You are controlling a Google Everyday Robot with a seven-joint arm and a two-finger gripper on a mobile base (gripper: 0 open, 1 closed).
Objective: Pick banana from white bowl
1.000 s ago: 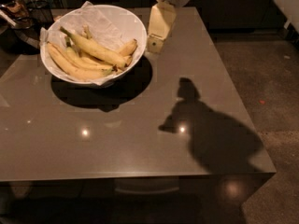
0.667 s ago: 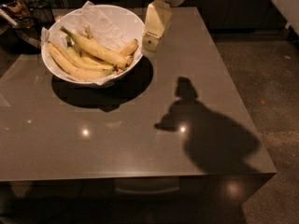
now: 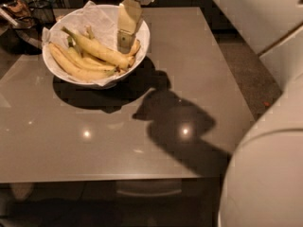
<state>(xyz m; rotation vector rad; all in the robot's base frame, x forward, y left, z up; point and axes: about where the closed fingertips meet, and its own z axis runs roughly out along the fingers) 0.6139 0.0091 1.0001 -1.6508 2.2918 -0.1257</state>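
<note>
A thick banana is on top of the pile in the white bowl. My gripper should next go to the middle of the thick banana [image 3: 97, 49] and close there.
The white bowl [image 3: 56, 72], lined with crumpled white paper, stands at the far left of the grey table and holds several bananas. The banana [image 3: 97, 49], long, thick and nearly straight with a green-tinged stem, lies on top of the pile, its dark tip pointing right. My gripper [image 3: 125, 40] hangs down from the top of the view over the right side of the bowl, just above that tip end. Slimmer curved bananas [image 3: 71, 67] lie in front of the thick one.
The grey table [image 3: 142, 141] spreads to the right and front, with my arm's shadow across its middle. A dark wire basket with items [image 3: 21, 11] stands at the far left behind the bowl. A large white part of the robot [image 3: 265, 178] fills the lower right.
The gripper has moved left from beside the bowl's right rim to over the bowl, above the banana's tip. The view has not shifted, so the bowl sits in the same place.
</note>
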